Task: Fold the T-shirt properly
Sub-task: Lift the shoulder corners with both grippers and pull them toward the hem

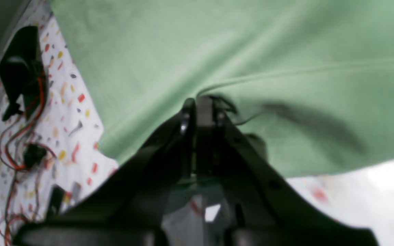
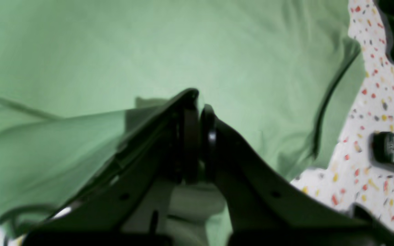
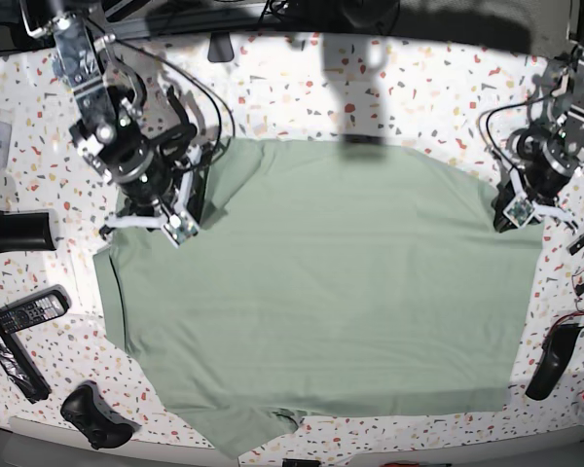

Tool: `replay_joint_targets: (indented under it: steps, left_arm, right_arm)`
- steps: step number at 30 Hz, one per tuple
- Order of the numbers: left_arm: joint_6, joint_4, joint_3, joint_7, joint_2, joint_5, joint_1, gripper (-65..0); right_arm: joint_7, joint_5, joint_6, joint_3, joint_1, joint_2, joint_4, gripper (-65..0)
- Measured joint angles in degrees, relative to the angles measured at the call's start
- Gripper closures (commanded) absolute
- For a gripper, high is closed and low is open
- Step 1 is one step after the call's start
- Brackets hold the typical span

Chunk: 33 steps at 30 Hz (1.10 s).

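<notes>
Next, my right gripper lets go of the T-shirt's back corner on the spread cloth (image 3: 217, 356) just behind the short front flap.
The pale green T-shirt (image 3: 321, 282) lies spread wide over the speckled table (image 3: 389, 92), with one short flap sticking out at the front edge. My left gripper (image 3: 509, 216) sits at the shirt's right edge in the base view. In the left wrist view the left gripper (image 1: 202, 102) is shut, and the T-shirt (image 1: 217, 44) puckers into a crease at its tips. My right gripper (image 3: 175, 226) is at the shirt's back left corner. Seen from the right wrist, the right gripper (image 2: 199, 102) is shut, with a lifted fold of the T-shirt (image 2: 115, 51) draped along one finger.
Left of the shirt lie a black cylinder (image 3: 15, 232), a remote (image 3: 24, 313) and a game controller (image 3: 97, 413). A black mouse-like object (image 3: 550, 360) and red wires (image 1: 22, 136) lie at the right. The same remote (image 2: 392, 148) shows in the right wrist view.
</notes>
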Motion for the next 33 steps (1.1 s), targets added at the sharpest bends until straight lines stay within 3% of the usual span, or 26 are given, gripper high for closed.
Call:
replay_joint_targets:
  steps: [8, 16, 19, 23, 29, 33]
  left_arm:
    - [0.52, -3.72, 0.00, 0.22, 0.87, 0.13, -6.43, 0.0]
    - [0.52, -3.93, 0.00, 0.20, 0.94, 0.15, -10.38, 0.0]
    - [0.76, -7.10, 0.00, -0.02, 1.07, -0.09, -12.92, 0.0]
    - [0.76, -14.53, 0.00, 0.04, 1.20, -0.52, -14.91, 0.0]
    - [0.85, -18.36, 0.00, -2.38, 1.25, -7.34, -16.50, 0.0]
    - [0.90, -18.27, 0.00, -5.99, 1.25, -9.75, -16.57, 0.0]
  right_arm:
    - [2.03, 0.07, 0.02, -0.02, 9.09, -1.70, -8.20, 0.0]
    - [2.03, 0.52, 0.07, -0.02, 14.51, -1.97, -9.31, 0.0]
    - [2.08, 4.87, 0.07, -0.02, 15.87, -2.40, -9.33, 0.0]
    - [1.84, 4.44, 0.11, -0.02, 15.85, -2.49, -9.62, 0.0]
    - [2.14, 4.20, 0.09, -0.02, 15.87, -2.40, -10.21, 0.0]
    - [2.14, 4.26, -3.98, -0.02, 15.87, -2.38, -10.32, 0.0]
